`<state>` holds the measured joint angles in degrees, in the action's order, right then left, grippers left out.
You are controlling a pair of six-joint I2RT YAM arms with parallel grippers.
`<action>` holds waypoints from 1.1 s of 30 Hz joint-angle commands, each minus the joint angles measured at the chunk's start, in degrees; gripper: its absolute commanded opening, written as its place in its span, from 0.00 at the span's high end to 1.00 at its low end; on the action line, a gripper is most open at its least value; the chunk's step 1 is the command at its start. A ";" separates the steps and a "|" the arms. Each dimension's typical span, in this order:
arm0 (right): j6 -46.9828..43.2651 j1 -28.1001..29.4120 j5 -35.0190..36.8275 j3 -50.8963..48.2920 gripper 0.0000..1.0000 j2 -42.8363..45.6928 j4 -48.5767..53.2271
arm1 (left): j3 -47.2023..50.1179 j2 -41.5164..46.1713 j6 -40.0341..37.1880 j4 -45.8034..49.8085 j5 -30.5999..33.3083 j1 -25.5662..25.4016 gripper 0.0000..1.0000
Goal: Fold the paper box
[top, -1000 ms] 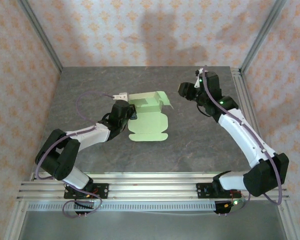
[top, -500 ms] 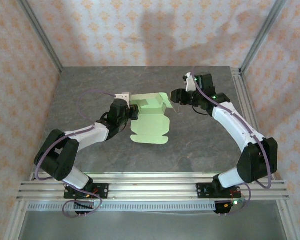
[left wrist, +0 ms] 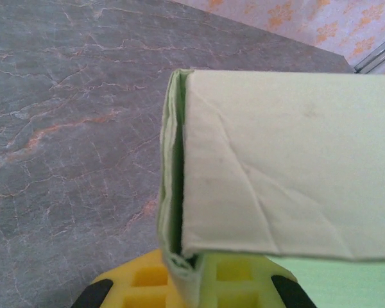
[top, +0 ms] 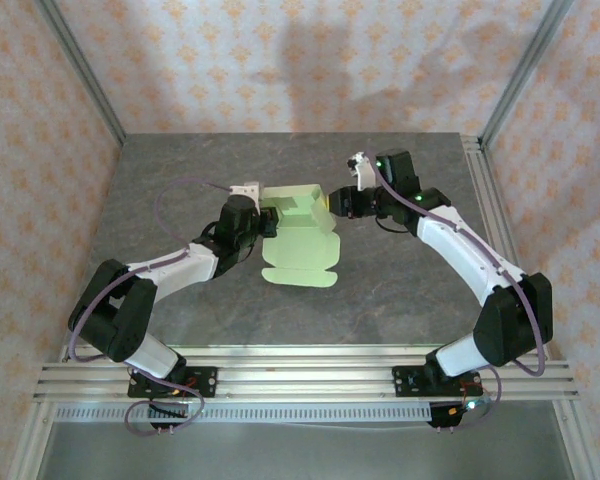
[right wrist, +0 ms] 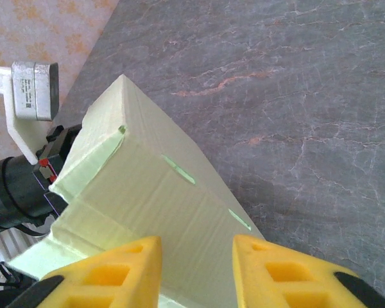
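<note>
My right gripper should swing to the near side of the side panel, as it meets the panel on its broad outer side, and then pinch the panel's front edge [top: 332,225].
The paper box [top: 300,256] is a pale green die-cut sheet lying mid-table, its far part folded up into a raised panel. My left gripper [top: 265,222] is shut on the box's left edge. In the left wrist view the yellow fingers [left wrist: 141,282] pinch doubled card at the bottom, and the folded panel [left wrist: 282,160] rises above them. My right gripper [top: 333,203] sits at the raised panel's right end. In the right wrist view it [right wrist: 196,247] is open, its yellow fingers [right wrist: 115,273] standing apart over the slotted card panel [right wrist: 147,186].
The grey marbled table [top: 180,170] has bare room left, right and in front of the sheet. Aluminium posts [top: 80,70] and patterned walls close it in. A metal rail [top: 300,375] runs along the near edge. The left wrist camera [right wrist: 32,90] shows beside the box.
My right gripper has moved left up to the raised panel's right end, its fingers narrowing. The small right-hand flap no longer sticks out. The left gripper has kept its hold.
</note>
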<state>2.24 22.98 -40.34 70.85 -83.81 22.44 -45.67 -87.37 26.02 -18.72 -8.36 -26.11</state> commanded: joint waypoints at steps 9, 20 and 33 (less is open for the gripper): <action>-3.74 2.41 -0.26 3.59 0.68 -2.92 1.85 | -4.16 -1.91 1.53 2.59 -1.46 0.36 1.00; -2.28 2.62 -2.04 1.42 0.58 -2.82 -2.52 | -4.48 -2.80 1.58 2.66 -2.69 0.36 1.00; -4.77 2.64 -5.05 0.06 0.51 -1.97 -2.33 | -4.74 -3.31 2.01 2.72 -2.83 0.36 1.00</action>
<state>-0.71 25.10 -42.74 72.03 -86.65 21.50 -48.34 -89.65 27.42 -16.01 -10.13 -26.09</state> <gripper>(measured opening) 0.487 0.062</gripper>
